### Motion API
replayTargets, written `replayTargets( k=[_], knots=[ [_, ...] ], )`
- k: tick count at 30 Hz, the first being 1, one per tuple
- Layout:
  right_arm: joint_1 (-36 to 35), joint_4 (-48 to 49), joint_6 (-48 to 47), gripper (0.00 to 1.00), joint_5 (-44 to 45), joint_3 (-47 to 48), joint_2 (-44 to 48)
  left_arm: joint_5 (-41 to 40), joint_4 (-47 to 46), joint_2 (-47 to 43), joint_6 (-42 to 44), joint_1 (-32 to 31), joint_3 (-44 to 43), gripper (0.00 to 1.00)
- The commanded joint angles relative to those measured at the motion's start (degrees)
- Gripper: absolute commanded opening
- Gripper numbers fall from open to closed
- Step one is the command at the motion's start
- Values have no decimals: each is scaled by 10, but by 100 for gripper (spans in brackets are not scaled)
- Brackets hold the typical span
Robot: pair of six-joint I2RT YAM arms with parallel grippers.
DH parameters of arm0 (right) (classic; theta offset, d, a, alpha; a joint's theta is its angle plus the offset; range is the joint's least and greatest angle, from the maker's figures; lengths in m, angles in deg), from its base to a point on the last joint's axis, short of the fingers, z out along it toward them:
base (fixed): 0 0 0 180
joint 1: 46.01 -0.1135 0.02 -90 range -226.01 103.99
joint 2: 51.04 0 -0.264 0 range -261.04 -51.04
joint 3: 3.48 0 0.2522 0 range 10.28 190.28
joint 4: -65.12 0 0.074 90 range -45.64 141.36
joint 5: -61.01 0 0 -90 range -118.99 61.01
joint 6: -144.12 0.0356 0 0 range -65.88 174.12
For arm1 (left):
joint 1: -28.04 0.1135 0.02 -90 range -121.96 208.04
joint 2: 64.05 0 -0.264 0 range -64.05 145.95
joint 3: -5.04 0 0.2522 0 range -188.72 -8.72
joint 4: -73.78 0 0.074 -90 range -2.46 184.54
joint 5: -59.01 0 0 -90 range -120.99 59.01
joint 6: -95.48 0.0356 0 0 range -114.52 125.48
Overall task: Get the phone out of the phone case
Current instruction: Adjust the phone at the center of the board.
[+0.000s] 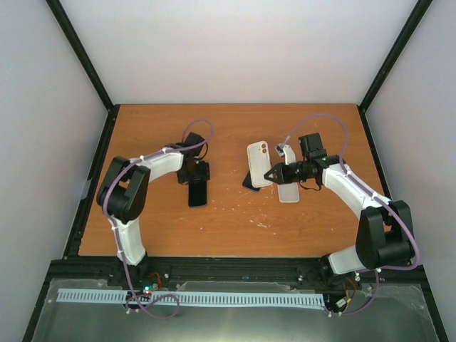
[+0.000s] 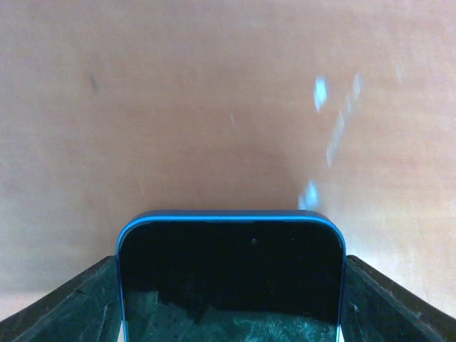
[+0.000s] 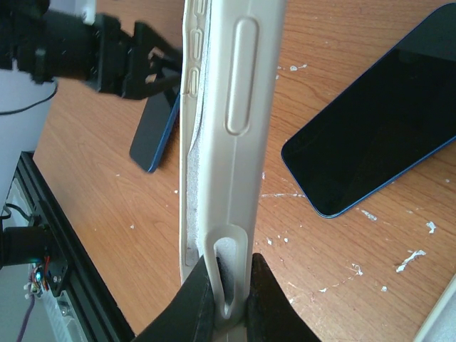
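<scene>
I will use my right gripper to set the empty cream case, now held edge-on and upright, down next to the flat second cream case (image 1: 313, 192), on the second case's side away from the phones.
My left gripper (image 1: 194, 173) is shut on the top end of a dark, blue-edged phone (image 1: 198, 189). In the left wrist view its fingers (image 2: 68, 303) press both long sides of that phone (image 2: 228, 242), which is tilted off the wood. My right gripper (image 1: 269, 174) is shut on a long side edge of an empty cream phone case (image 1: 258, 162). The right wrist view shows this case (image 3: 231, 107) edge-on and upright between my right gripper (image 3: 231, 274). It also shows the left-held phone (image 3: 153, 135) beyond it.
A second blue-edged phone (image 3: 377, 128) lies screen up on the table (image 1: 235, 228), partly under the held case, seen in the top view as a dark corner (image 1: 249, 182). A second cream case (image 1: 288, 187) lies flat beside my right gripper. White flecks dot the wood.
</scene>
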Motion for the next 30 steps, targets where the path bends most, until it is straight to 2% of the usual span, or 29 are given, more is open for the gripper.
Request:
replayTargets(
  k=[1, 6, 11, 14, 16, 19, 23, 26, 30],
  knots=[
    [3, 6, 0, 3, -1, -2, 10, 151, -60, -92, 29, 1, 78, 60],
    [3, 9, 2, 3, -8, 1, 0, 271, -136, -186, 41, 1, 131, 60],
    [3, 8, 2, 3, -10, 4, -3, 384, -183, -191, 57, 1, 142, 60],
    [3, 6, 0, 3, -6, 3, 1, 410, -206, -193, 52, 1, 145, 60],
    [3, 6, 0, 3, -1, -1, 4, 361, -185, -184, 46, 0, 134, 59],
    [3, 9, 3, 3, 2, -7, 1, 232, -106, -149, 29, -2, 94, 57],
    [-5, 20, 25, 3, -39, -14, -37, 86, -11, -111, -5, -26, 40, 56],
    [-24, 0, 35, 3, -69, 16, -103, 29, 22, -92, -20, -35, 27, 56],
    [-46, 0, 63, 3, -92, 57, -182, 6, 27, -91, -33, -37, 43, 56]
  ],
)
